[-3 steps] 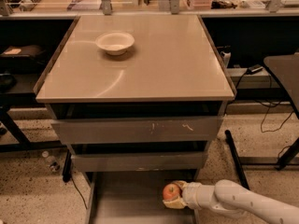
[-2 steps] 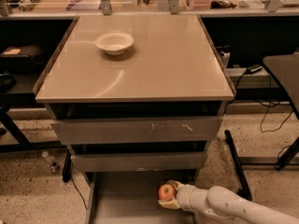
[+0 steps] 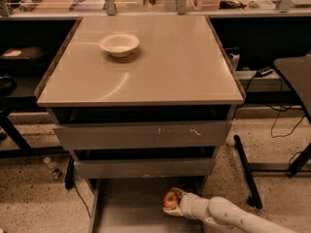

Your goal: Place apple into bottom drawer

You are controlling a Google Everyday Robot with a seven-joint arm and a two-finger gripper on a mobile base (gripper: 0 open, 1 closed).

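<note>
My gripper is going to let go of the apple on the open bottom drawer's grey bottom (image 3: 157, 215), near the middle of its width. The apple is still well above that surface, so it needs to go lower first.
The apple (image 3: 170, 199), small and red-orange, sits between the fingers of my gripper (image 3: 173, 202) over the right part of the bottom drawer (image 3: 127, 205). That drawer is pulled out at the foot of the cabinet, a wide shallow grey tray with thin side rails. My white arm (image 3: 228, 214) reaches in from the lower right. The gripper is shut on the apple, still well above the drawer floor.
A cream bowl (image 3: 119, 44) stands on the tan cabinet top (image 3: 170, 62). The scratched grey top drawer front (image 3: 143, 135) and the plain middle drawer front (image 3: 143, 168) are above the open drawer. A black table leg (image 3: 247, 171) stands on the right floor.
My gripper has carried the apple to the left and a little farther in over the bottom drawer. The cabinet and bowl have not moved.
</note>
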